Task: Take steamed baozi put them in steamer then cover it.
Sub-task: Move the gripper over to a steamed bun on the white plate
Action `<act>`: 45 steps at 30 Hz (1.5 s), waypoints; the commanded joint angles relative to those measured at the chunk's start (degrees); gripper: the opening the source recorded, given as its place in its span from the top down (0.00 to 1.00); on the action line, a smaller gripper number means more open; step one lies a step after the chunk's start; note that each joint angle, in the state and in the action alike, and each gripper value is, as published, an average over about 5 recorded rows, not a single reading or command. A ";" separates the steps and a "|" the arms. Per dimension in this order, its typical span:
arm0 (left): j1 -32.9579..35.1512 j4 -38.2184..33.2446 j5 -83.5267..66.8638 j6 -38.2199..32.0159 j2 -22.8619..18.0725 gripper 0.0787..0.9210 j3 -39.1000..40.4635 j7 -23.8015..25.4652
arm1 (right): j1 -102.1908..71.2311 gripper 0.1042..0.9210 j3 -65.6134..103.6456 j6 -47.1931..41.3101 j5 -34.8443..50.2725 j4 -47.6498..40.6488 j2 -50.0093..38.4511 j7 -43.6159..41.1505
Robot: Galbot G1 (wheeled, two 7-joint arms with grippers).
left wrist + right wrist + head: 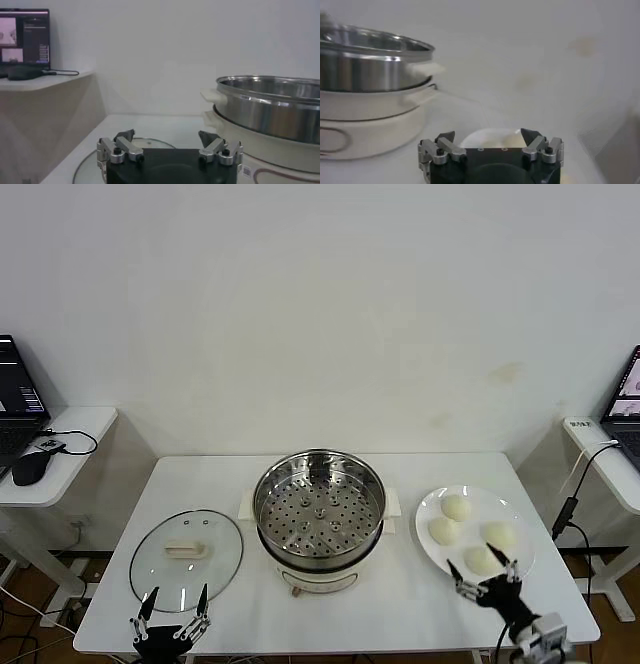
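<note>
The robot's right gripper needs to close around the sides of the farthest baozi (pixel 456 507), which is the one on the white plate nearest the wall.
Four cream-white baozi (pixel 456 508) lie on a white plate (pixel 428 546) at the table's right. The steel steamer (pixel 319 506) with its perforated tray stands uncovered at the table's middle. The glass cover (pixel 187 550) with its cream handle lies flat on the table to the left. My right gripper (pixel 484 571) is open above the plate's near edge, still raised well above the baozi (pixel 487 137), with the plate showing lower and farther off beyond the fingers in the right wrist view. My left gripper (pixel 172 609) is open and empty at the table's front edge, just in front of the cover (pixel 150 143).
Side tables with laptops stand at far left (pixel 50 446) and far right (pixel 605 454). A black mouse (pixel 30 467) lies on the left one. A cable (pixel 572 504) hangs by the table's right edge. A white wall runs behind.
</note>
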 commanded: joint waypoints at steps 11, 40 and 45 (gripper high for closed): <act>-0.35 -1.55 2.78 7.46 0.53 0.12 -1.34 -0.16 | 43.64 0.12 -24.31 -0.33 -24.74 -20.19 -25.42 -29.02; -1.52 -2.17 1.48 11.32 1.66 0.12 -4.37 -1.17 | 77.94 0.12 -72.98 0.99 -20.29 -43.61 -14.85 -45.87; -1.21 -2.69 1.33 11.33 1.55 0.12 -4.66 -1.40 | 76.40 0.12 -71.55 0.63 -21.29 -45.67 -12.64 -44.91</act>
